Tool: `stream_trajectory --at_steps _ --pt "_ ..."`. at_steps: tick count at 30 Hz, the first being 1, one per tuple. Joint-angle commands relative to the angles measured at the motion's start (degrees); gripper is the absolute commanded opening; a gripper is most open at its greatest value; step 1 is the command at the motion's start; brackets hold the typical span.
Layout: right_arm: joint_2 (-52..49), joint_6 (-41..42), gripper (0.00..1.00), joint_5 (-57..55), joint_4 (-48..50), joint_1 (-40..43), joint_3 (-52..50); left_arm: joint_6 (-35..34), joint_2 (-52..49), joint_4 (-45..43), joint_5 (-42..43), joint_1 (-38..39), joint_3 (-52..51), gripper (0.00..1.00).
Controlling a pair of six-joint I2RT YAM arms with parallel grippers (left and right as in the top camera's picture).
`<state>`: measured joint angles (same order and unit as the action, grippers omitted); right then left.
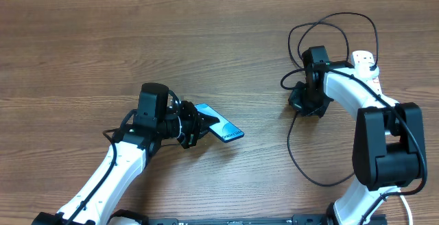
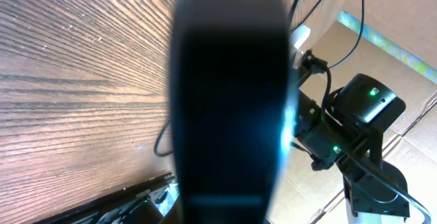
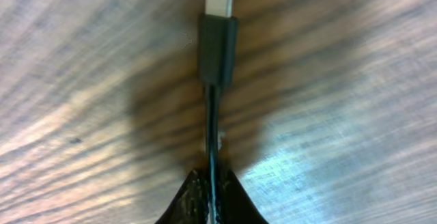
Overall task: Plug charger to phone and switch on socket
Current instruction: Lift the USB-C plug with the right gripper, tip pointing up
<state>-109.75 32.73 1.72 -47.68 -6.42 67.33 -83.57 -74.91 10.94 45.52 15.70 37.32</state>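
Observation:
My right gripper needs to open and take the cable closer to the connector's base (image 3: 214, 94) before plugging in, because it is holding the cable too far behind the connector.
The phone (image 1: 225, 129), its blue screen lit, is held off the table at an angle by my left gripper (image 1: 195, 128), which is shut on its near end. In the left wrist view the phone (image 2: 229, 101) is a dark blur filling the middle. My right gripper (image 1: 300, 103) is shut on the charger cable (image 3: 212, 125) just behind its connector (image 3: 218, 46). The connector's pale metal tip (image 3: 219, 2) points away from the fingers, just above the wood. The black cable (image 1: 296, 158) loops across the table. The white socket (image 1: 364, 61) lies at the far right, partly behind the right arm.
The charger's loops (image 1: 336, 19) curl around the socket and trail toward the front edge near the right arm's base (image 1: 384, 149). A cardboard wall (image 2: 382, 53) stands beyond the table's right side.

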Motion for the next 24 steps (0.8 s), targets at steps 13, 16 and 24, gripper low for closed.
stream_trajectory --at_steps 13,16,24 --pt "-5.42 0.0 0.56 -5.97 5.29 -0.31 -3.41 1.31 0.66 -0.44 4.09 -0.31 0.81 0.04" --pt "-5.42 0.02 0.59 -6.4 6.45 -0.31 -3.41 1.31 0.66 -0.44 4.09 -0.31 0.81 0.04" --pt "-5.42 0.26 0.48 -7.67 7.3 -0.31 -3.41 1.31 0.66 -0.44 4.09 -0.31 0.81 0.05"
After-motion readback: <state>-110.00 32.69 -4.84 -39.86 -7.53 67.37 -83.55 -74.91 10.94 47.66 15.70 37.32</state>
